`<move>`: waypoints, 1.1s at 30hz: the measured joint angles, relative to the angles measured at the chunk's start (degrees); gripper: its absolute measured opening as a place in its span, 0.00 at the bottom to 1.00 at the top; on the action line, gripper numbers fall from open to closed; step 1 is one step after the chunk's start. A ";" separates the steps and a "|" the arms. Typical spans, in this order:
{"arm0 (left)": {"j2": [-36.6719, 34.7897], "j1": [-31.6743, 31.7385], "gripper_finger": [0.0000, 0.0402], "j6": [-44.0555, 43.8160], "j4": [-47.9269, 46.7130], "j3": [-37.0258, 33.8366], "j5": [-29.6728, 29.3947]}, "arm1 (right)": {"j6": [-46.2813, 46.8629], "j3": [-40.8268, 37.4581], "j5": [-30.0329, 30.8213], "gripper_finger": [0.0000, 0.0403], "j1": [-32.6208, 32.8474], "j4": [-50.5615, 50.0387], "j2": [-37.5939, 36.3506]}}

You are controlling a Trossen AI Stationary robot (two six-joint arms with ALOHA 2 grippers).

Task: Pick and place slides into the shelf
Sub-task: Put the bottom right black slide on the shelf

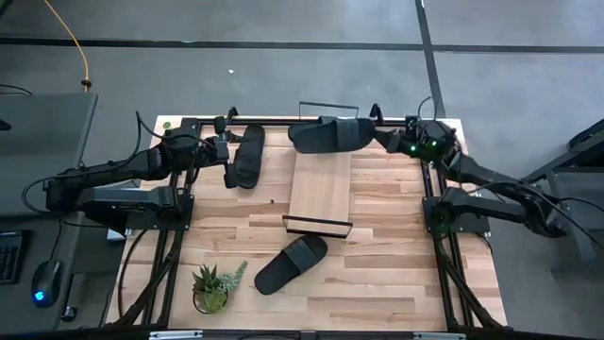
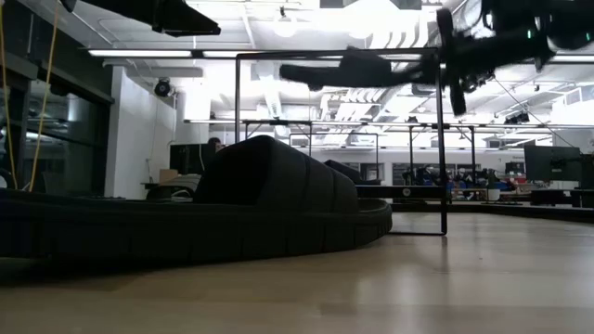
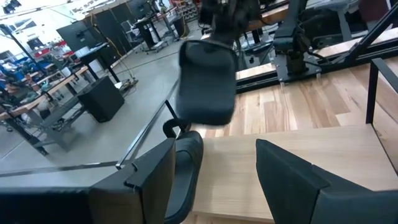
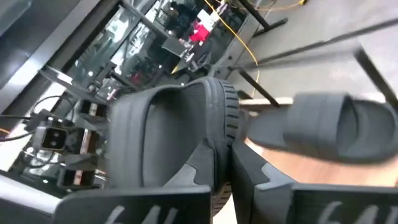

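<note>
My right gripper is going to place the slide, now held in the air, sole down. I need to let go of it there, on the far end of the shelf's light-wood board (image 1: pixel 321 149).
I see four black slides, one already on the shelf's far end. One slide (image 1: pixel 330 134) (image 2: pixel 353 67) (image 3: pixel 208 81) is held in the air over the shelf's far end by my right gripper (image 1: pixel 382 140) (image 4: pixel 227 186). The shelf (image 1: pixel 321 184), a light-wood board in a black wire frame (image 2: pixel 239 121), stands mid-table. A second slide (image 1: pixel 247 156) (image 3: pixel 183 174) (image 4: pixel 336 130) lies sole down on the table left of the shelf. My left gripper (image 1: pixel 226 156) (image 3: pixel 214 186) is open over it. A third slide (image 1: pixel 291 263) (image 2: pixel 232 213) lies near the shelf's near end. My right gripper pinches the lifted slide by the sole's edge (image 4: pixel 217 149) at the slide's right end, between its two fingers. The fingers come about level from the table's right side. The slide is clear of the shelf and sticks out leftward, roughly level. My left gripper: the second slide's outline meets the inner side of one finger in view; whether they touch, I cannot tell.
A small potted plant (image 1: pixel 212 288) stands at the table's near-left corner. Black frame rails (image 1: pixel 444 255) run along both sides of the table. Bare wood lies right of the shelf (image 1: pixel 387 208). A keyboard and mouse (image 1: pixel 45 281) sit off the table to the left.
</note>
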 joint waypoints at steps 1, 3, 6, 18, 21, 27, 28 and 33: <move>0.00 0.00 0.51 0.00 0.00 0.00 0.00 | 1.04 -2.13 0.32 0.00 -0.01 2.81 0.49; 0.00 0.00 0.51 0.00 0.00 0.00 0.00 | 2.93 -5.79 1.03 0.00 0.12 8.26 1.68; 0.00 0.00 0.51 -0.41 0.00 0.00 0.00 | 4.99 -9.46 2.04 0.00 0.10 14.80 3.42; 0.02 0.00 0.51 -0.81 0.04 0.02 0.00 | 4.55 -11.47 8.25 0.00 3.99 22.12 14.71; 0.02 -0.02 0.51 -0.81 0.02 0.02 0.00 | 4.62 -11.47 8.11 0.00 4.01 24.54 19.46; 0.02 0.00 0.51 -0.83 -0.11 0.02 0.00 | 5.70 -11.49 7.63 0.00 4.01 33.75 29.86; 0.02 0.00 0.51 -0.83 -0.13 0.02 0.00 | 5.91 -11.49 7.57 0.00 4.01 35.43 31.41; 0.02 -0.01 0.51 -0.81 -0.15 0.02 0.00 | 7.04 -11.49 7.65 0.00 4.01 41.93 39.31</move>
